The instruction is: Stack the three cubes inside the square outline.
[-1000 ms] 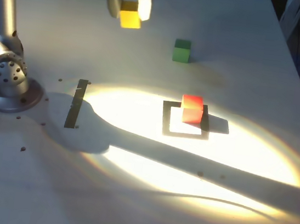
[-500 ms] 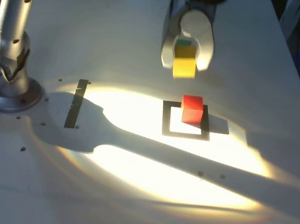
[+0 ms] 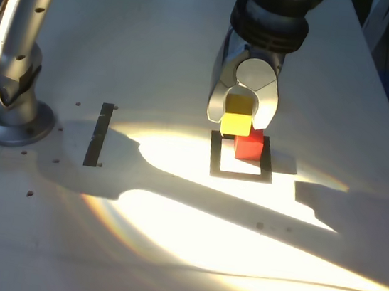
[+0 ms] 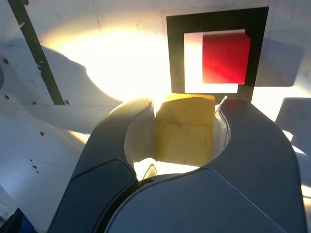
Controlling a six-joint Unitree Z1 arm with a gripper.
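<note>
My gripper needs to let go of the yellow cube on top of the red-orange cube (image 3: 256,129) (image 4: 226,58) inside the square outline.
My gripper (image 3: 239,119) is shut on the yellow cube (image 3: 237,118), which hangs above the square outline (image 3: 215,155), by the red-orange cube. In the wrist view the yellow cube (image 4: 186,128) sits clamped between the two grey fingers (image 4: 127,136), with my gripper (image 4: 184,109) close to the black frame of the square outline (image 4: 175,53). The red-orange cube (image 3: 249,145) rests inside the outline, toward its far corner on the exterior view's right; it shows again as the red-orange cube (image 4: 225,57). The green cube is hidden behind my arm.
A straight black strip (image 3: 100,133) lies on the white table to the exterior view's left of the outline, seen also as the strip (image 4: 36,51). The arm's grey base (image 3: 6,103) stands at the left edge. A bright light patch and long arm shadows cross the tabletop.
My gripper has carried the yellow cube from left of the outline toward the exterior view's right and down, to above the outline. It now hides the green cube.
</note>
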